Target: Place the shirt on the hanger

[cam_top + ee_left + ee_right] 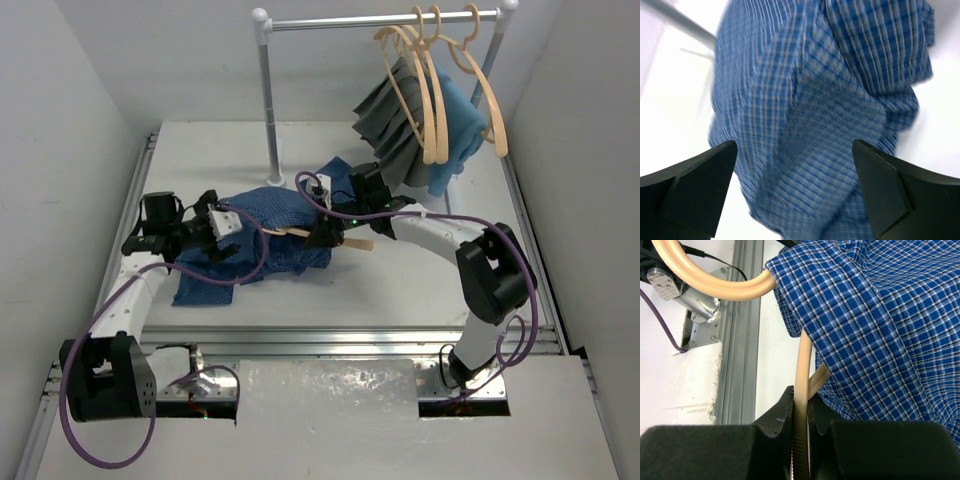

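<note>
Next, my right gripper lets go of the wooden hanger on the bunched blue checked shirt [310,212], just in front of the rail's post. The hanger is now at the shirt's edge.
The blue checked shirt [275,215] lies bunched on the white table, left of centre. One pale wooden hanger [358,243] lies at its right edge, with one arm tucked into the cloth. My right gripper [330,235] is shut on it. In the right wrist view the hanger [802,367] stands clamped between the jaws [801,415], its hook [715,287] curving off left beside the shirt [880,325]. My left gripper [232,232] is over the shirt's left part. In the left wrist view it [795,190] is open, jaws wide apart, close above the shirt [815,100].
A clothes rail [380,20] on a post [268,100] stands at the back. It holds three more wooden hangers [430,90], a dark grey cloth [395,125] and a teal-blue cloth [460,125]. A crinkled silver sheet [330,390] lies at the near edge.
</note>
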